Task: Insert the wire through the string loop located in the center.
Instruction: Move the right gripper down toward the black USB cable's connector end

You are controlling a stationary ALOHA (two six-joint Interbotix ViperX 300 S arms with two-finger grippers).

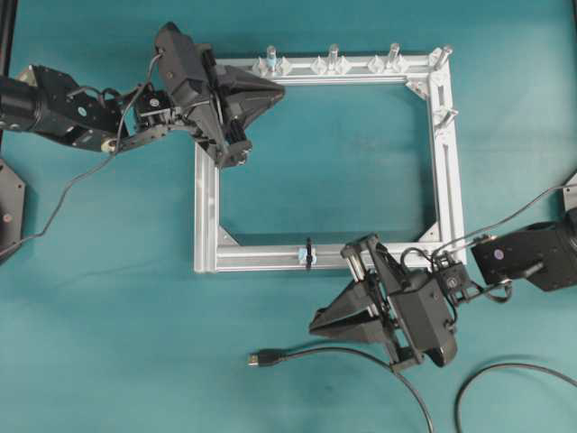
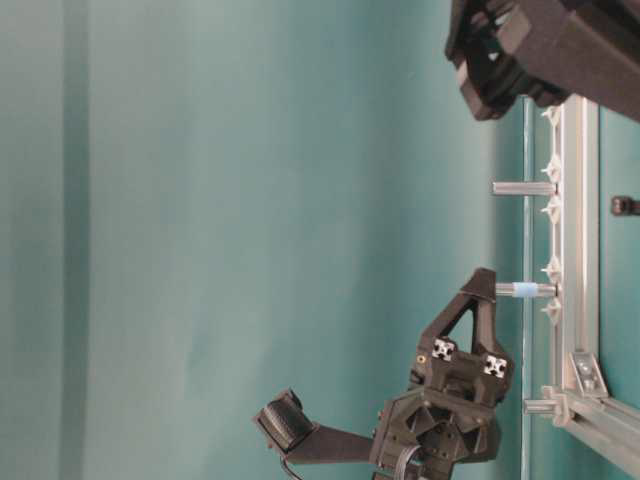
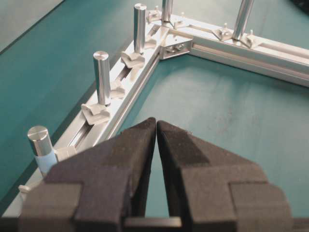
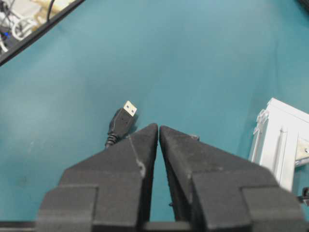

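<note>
The robot's right gripper should close on the cable (image 1: 292,354) behind the ribbed end of the wire's black USB plug.
The wire lies loose on the teal table in front of the frame. Its black USB plug (image 1: 260,359) points left and the cable (image 1: 379,361) trails off to the lower right. The right wrist view shows the plug (image 4: 123,119) just left of my right gripper (image 4: 158,126), which is shut and holds nothing. That right gripper (image 1: 315,327) hovers between the plug and the frame's near bar. The string loop (image 1: 307,255) stands up from the middle of that bar beside a pale-blue fitting (image 1: 298,256). My left gripper (image 1: 281,90) is shut and empty at the frame's far left corner, its tips (image 3: 156,121) over bare table.
The square aluminium frame (image 1: 448,171) carries upright silver pegs (image 1: 333,56) along its far bar; one has a pale-blue band (image 3: 44,155). A second black cable (image 1: 505,368) curves at the lower right. The right arm's cord (image 1: 514,216) crosses beside the frame's right bar.
</note>
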